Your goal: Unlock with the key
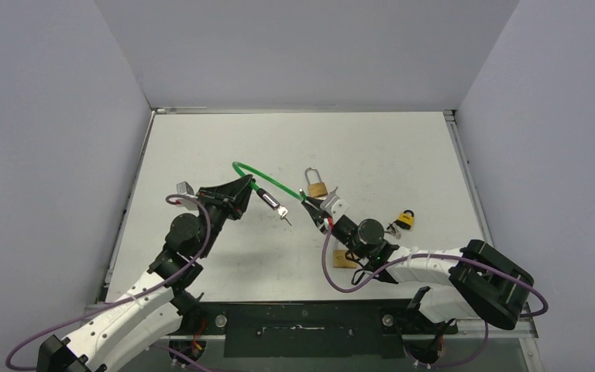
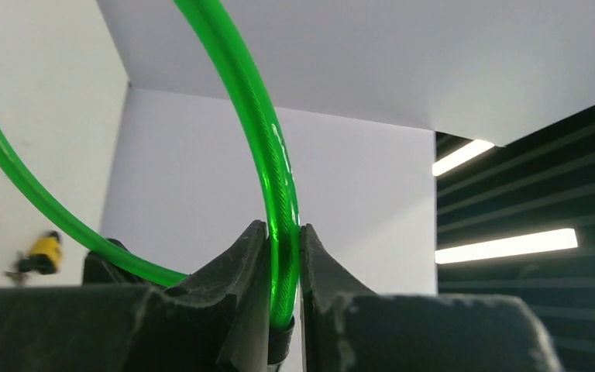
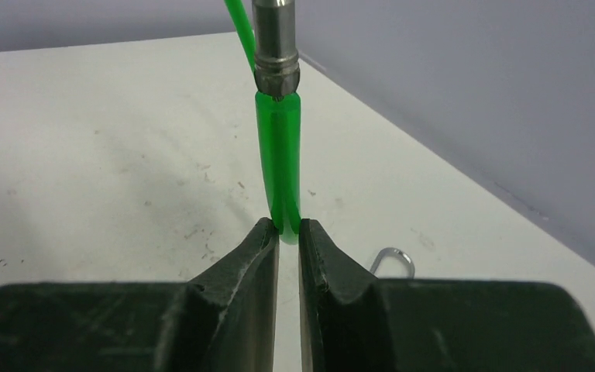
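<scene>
Next, I let go of the green cable lock with my left gripper on the bare table (image 1: 242,168) between my left arm and the brass padlock.
A green cable lock (image 1: 279,186) is held up between both arms at mid-table. Its dark metal barrel (image 1: 267,199) hangs beside the left gripper, with a small key (image 1: 283,212) at its lower end. My left gripper (image 1: 242,188) is shut on the cable (image 2: 283,256) just above a black collar; the loop arcs up and round to the left. My right gripper (image 1: 314,208) is shut on the cable (image 3: 281,178) a little below a silver metal end piece (image 3: 276,43).
A brass padlock (image 1: 316,186) lies just beyond the right gripper; its shackle (image 3: 393,260) shows in the right wrist view. A yellow-and-black padlock (image 1: 405,220) with keys lies to the right. A brass-coloured item (image 1: 345,259) sits under the right arm. White walls enclose the table.
</scene>
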